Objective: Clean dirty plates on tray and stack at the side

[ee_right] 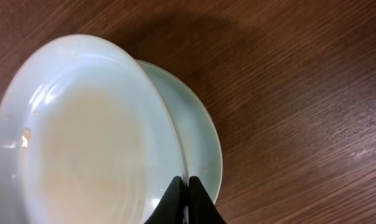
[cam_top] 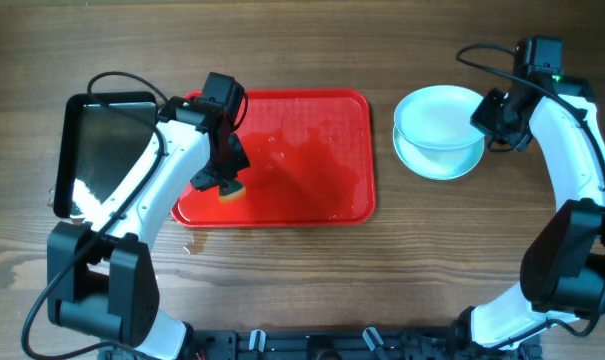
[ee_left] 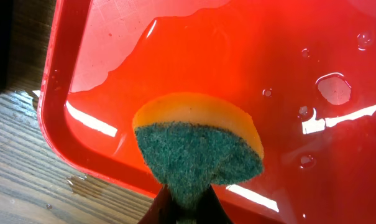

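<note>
My left gripper needs to let go of the sponge in the front half of the black metal tray (cam_top: pixel 115 184). The sponge is held over the tray's corner now.
The red tray (cam_top: pixel 312 140) lies wet at the table's middle with no plates on it. My left gripper (cam_top: pixel 229 180) is shut on a yellow sponge with a green scrub face (ee_left: pixel 197 149), held over the tray's front left corner (ee_left: pixel 69 134). My right gripper (cam_top: pixel 485 118) is shut on the rim of a pale mint plate (ee_right: pixel 82 130), holding it tilted just above another plate on the table right of the tray. The lower plate (ee_right: pixel 197 134) shows beneath it in the right wrist view.
A black metal tray (cam_top: pixel 107 150) stands left of the red tray. Water drops (ee_left: pixel 334 90) and a film of water lie on the red tray. A small wet patch (cam_top: pixel 194 245) is on the wood in front of the tray.
</note>
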Available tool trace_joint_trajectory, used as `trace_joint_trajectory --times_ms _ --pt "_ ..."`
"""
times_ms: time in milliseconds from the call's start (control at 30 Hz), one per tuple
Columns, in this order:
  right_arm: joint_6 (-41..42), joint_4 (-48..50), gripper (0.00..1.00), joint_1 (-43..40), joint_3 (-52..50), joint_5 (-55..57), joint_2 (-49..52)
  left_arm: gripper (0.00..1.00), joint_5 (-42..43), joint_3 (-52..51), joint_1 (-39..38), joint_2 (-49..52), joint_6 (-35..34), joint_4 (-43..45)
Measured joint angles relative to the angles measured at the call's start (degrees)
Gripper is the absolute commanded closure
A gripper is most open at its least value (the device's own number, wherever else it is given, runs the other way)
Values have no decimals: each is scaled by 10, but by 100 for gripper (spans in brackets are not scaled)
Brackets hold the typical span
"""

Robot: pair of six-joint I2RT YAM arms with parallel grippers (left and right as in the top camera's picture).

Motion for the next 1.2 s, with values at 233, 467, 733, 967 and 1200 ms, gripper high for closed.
trace_joint_trajectory --times_ms 233,467,733,967,1200 --pt "3 -18 66 0 0 0 0 96 0 0 0 0 0 0" --pt "-22 -38 67 0 0 -58 -2 96 0 0 0 0 0 10" --pt "-71 -90 65 29 0 -236 -92 96 0 0 30 0 35 69" --pt "-117 -122 49 135 0 -264 -118 96 2 0 144 0 37 68" --pt "-92 -43 49 256 -65 -270 -118 96 -1 0 252 0 39 87"
